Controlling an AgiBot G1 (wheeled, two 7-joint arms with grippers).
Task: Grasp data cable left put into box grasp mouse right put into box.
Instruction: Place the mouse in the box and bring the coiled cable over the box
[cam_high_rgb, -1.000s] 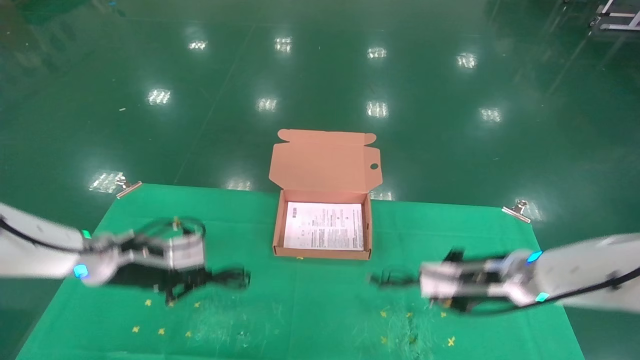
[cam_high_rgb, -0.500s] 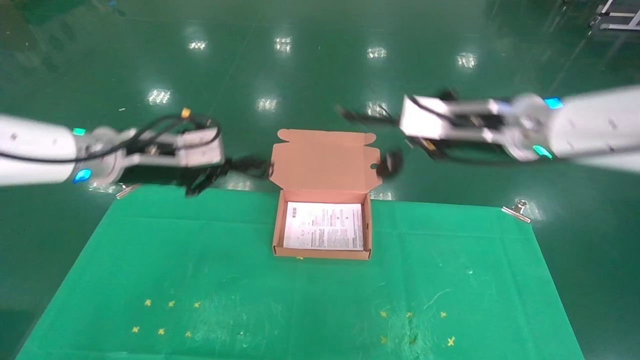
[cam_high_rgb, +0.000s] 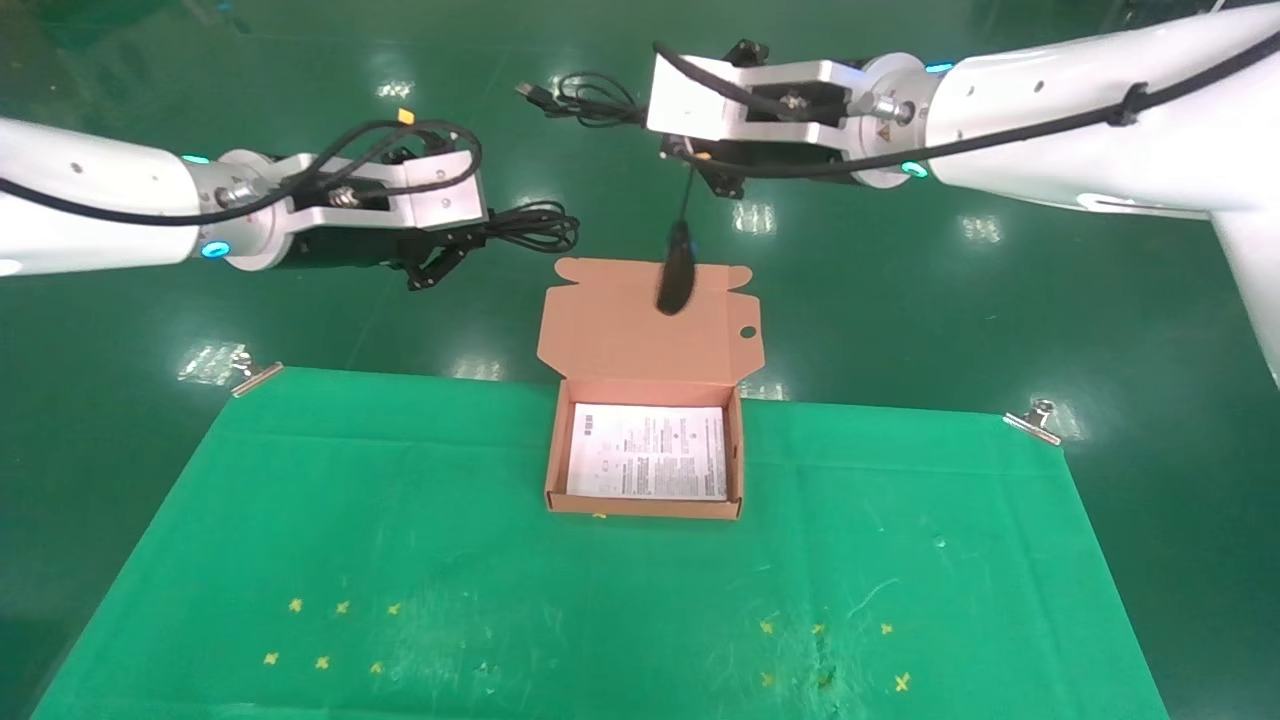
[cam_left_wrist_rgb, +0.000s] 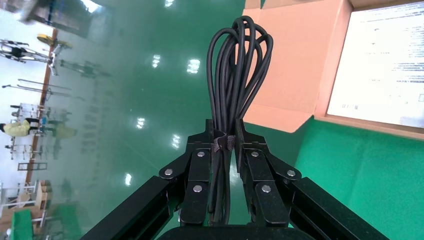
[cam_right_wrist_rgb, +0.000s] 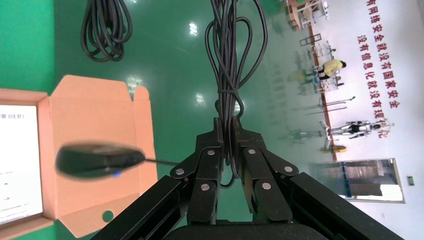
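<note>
Next, my right gripper lets go of the mouse on the white leaflet (cam_high_rgb: 626, 481) near the front side of the box.
My left gripper (cam_high_rgb: 455, 250) is shut on the data cable (cam_high_rgb: 530, 225), a looped black bundle held in the air left of the box lid. In the left wrist view the jaws (cam_left_wrist_rgb: 223, 132) pinch the data cable (cam_left_wrist_rgb: 237, 65) at its strap. My right gripper (cam_high_rgb: 672, 148) is raised above the lid and shut on the mouse's cord (cam_right_wrist_rgb: 232, 60). The black mouse (cam_high_rgb: 676, 270) dangles from that cord in front of the lid, and it also shows in the right wrist view (cam_right_wrist_rgb: 97, 160). The orange-pink box (cam_high_rgb: 645, 508) lies open on the mat with a white leaflet (cam_high_rgb: 648, 452) inside.
The green mat (cam_high_rgb: 500, 600) covers the table, held by metal clips at the far corners (cam_high_rgb: 255, 375) (cam_high_rgb: 1035, 420). Small yellow crosses (cam_high_rgb: 320, 660) mark its front part. The lid is folded back behind the box. Glossy green floor lies beyond.
Both arms rose from low over the mat's front and moved far up toward the box. The left carries the cable; the mouse now hangs by its cord over the lid.
</note>
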